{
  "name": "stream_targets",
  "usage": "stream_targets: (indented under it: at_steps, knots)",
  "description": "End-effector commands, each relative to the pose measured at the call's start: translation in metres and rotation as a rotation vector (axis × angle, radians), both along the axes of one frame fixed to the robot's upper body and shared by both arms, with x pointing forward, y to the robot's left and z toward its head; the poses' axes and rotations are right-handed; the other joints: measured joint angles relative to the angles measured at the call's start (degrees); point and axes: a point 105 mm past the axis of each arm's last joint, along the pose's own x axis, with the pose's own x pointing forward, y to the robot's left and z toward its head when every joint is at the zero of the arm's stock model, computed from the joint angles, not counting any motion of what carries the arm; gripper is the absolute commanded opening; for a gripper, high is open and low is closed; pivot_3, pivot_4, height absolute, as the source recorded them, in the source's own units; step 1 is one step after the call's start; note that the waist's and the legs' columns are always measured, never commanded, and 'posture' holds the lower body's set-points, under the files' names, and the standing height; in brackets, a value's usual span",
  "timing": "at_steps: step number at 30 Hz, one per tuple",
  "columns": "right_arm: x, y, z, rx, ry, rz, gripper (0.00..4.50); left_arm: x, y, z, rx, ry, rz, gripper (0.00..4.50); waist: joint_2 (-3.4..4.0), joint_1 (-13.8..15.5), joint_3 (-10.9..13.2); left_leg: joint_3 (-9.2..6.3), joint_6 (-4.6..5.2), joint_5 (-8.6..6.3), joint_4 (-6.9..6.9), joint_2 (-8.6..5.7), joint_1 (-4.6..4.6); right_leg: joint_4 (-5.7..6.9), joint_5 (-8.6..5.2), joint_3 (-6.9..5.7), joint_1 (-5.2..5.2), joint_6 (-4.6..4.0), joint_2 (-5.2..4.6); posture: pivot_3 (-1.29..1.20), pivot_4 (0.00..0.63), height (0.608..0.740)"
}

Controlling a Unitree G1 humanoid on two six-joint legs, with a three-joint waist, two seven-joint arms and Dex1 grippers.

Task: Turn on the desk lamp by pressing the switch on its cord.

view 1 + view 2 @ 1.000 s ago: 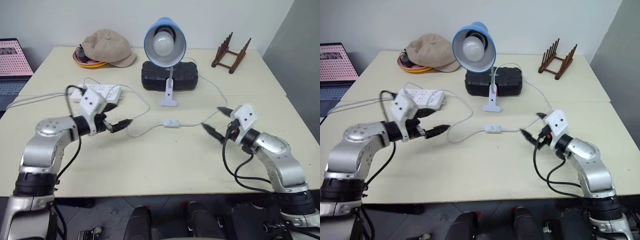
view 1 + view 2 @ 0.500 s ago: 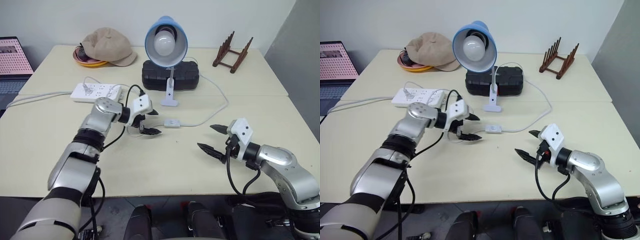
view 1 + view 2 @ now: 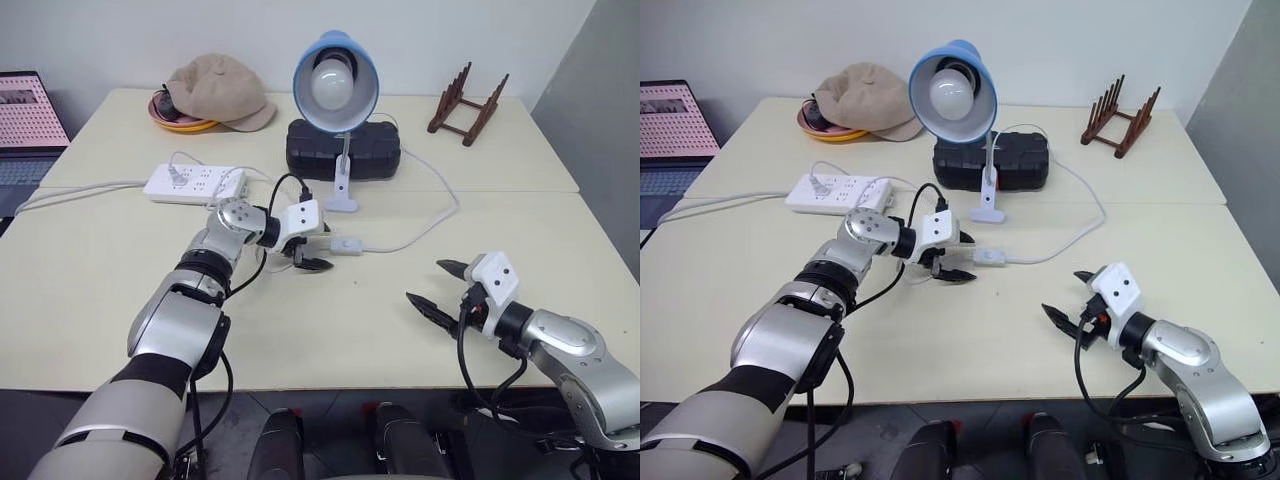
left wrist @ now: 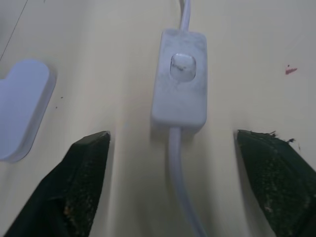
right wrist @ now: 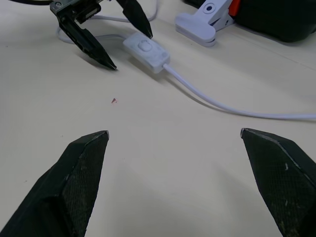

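Note:
I straddle only cord with my left gripper, short of the switch, so next I reach forward and grip the switch's near end (image 4: 178, 113) before my right gripper presses.
The desk lamp (image 3: 335, 85), blue shade and unlit white bulb, stands at the table's middle back on its white clip base (image 3: 340, 200). Its thin white cord (image 5: 222, 107) runs to the switch (image 3: 347, 245), which lies flat on the table in front of the base. My left gripper (image 3: 318, 252) is open right beside the switch, on its left. The black fingers (image 4: 79, 182) straddle the cord and hold nothing, and the switch (image 4: 180, 84) with its small button lies just past the tips. My right gripper (image 3: 428, 282) hangs open and empty near the front right, well short of the switch.
A white power strip (image 3: 195, 183) lies at the left, and a tan cap (image 3: 218, 93) rests on an orange dish behind it. Behind the lamp sits a black case (image 3: 343, 148). A wooden rack (image 3: 466, 92) stands at back right. A laptop (image 3: 30, 115) is at far left.
My left gripper swung right from beside the power strip to the switch and narrowed a little. My right gripper drew back toward the table's front edge.

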Motion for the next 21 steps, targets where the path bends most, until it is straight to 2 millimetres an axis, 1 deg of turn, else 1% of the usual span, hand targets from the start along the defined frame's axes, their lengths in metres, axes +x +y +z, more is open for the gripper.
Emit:
stream_targets:
  at_steps: [1,2,7,9,11,12,15,18,21]
  knots:
    - [0.002,-0.002,0.016,0.002,-0.071,-0.006,4.5,0.007,-0.004,0.018,-0.025,-0.061,0.012,3.02,0.0,0.0,0.0,0.0,0.0,0.0,0.0,0.0,0.0,0.0,0.0,0.0,0.0,0.0,0.0,0.0,0.15,0.74]
    - [0.002,-0.001,0.016,0.002,-0.072,-0.006,4.5,0.008,-0.005,0.018,-0.025,-0.064,0.013,2.71,0.0,0.0,0.0,0.0,0.0,0.0,-0.01,0.0,0.0,0.01,0.0,0.0,-0.01,0.0,0.01,0.0,0.15,0.74]
    - [0.006,0.0,0.016,0.007,-0.071,-0.004,4.5,0.01,-0.006,0.021,-0.045,-0.077,0.025,1.46,0.0,0.0,0.0,-0.02,0.0,0.0,-0.01,0.0,0.01,0.03,0.0,0.0,0.0,0.0,0.01,0.0,0.15,0.74]
    - [0.006,0.002,0.016,0.016,-0.068,-0.001,4.5,0.009,-0.005,0.022,-0.047,-0.076,0.023,1.03,0.0,0.0,0.0,-0.02,0.0,0.0,0.01,0.0,0.01,0.05,0.0,0.0,0.0,0.0,0.01,0.0,0.15,0.74]
    - [0.006,0.004,0.014,0.022,-0.06,0.01,4.5,0.009,-0.006,0.023,-0.063,-0.072,0.022,0.89,0.0,0.0,0.0,-0.02,0.0,0.0,0.01,0.0,0.03,0.09,0.0,-0.01,0.0,0.0,0.01,0.0,0.15,0.74]
    - [0.006,0.005,0.013,0.026,-0.056,0.012,4.5,0.009,-0.007,0.023,-0.068,-0.07,0.02,0.61,0.0,0.0,0.0,-0.02,0.0,0.0,0.01,0.0,0.03,0.1,0.0,-0.01,0.0,0.0,0.01,0.0,0.15,0.74]
    - [0.006,0.007,0.011,0.046,-0.031,0.012,4.5,0.009,-0.011,0.027,-0.106,-0.059,0.025,0.02,0.0,0.0,0.0,-0.03,0.0,0.0,0.01,0.0,0.03,0.1,0.0,-0.01,0.0,0.0,0.02,0.0,0.15,0.74]
    - [0.006,0.008,0.005,0.096,0.032,-0.009,4.5,0.007,-0.013,0.033,-0.173,-0.013,0.019,0.02,0.0,0.0,0.0,-0.02,0.0,0.0,0.02,0.0,0.03,0.11,0.0,-0.01,0.02,0.0,0.02,0.0,0.15,0.74]
    - [0.003,0.008,0.0,0.116,0.062,-0.018,4.5,0.0,-0.012,0.031,-0.206,0.03,-0.013,0.02,0.0,-0.1,0.0,-0.03,0.0,0.0,0.02,0.0,0.05,0.18,0.0,0.0,0.0,-0.01,0.02,0.0,0.15,0.74]
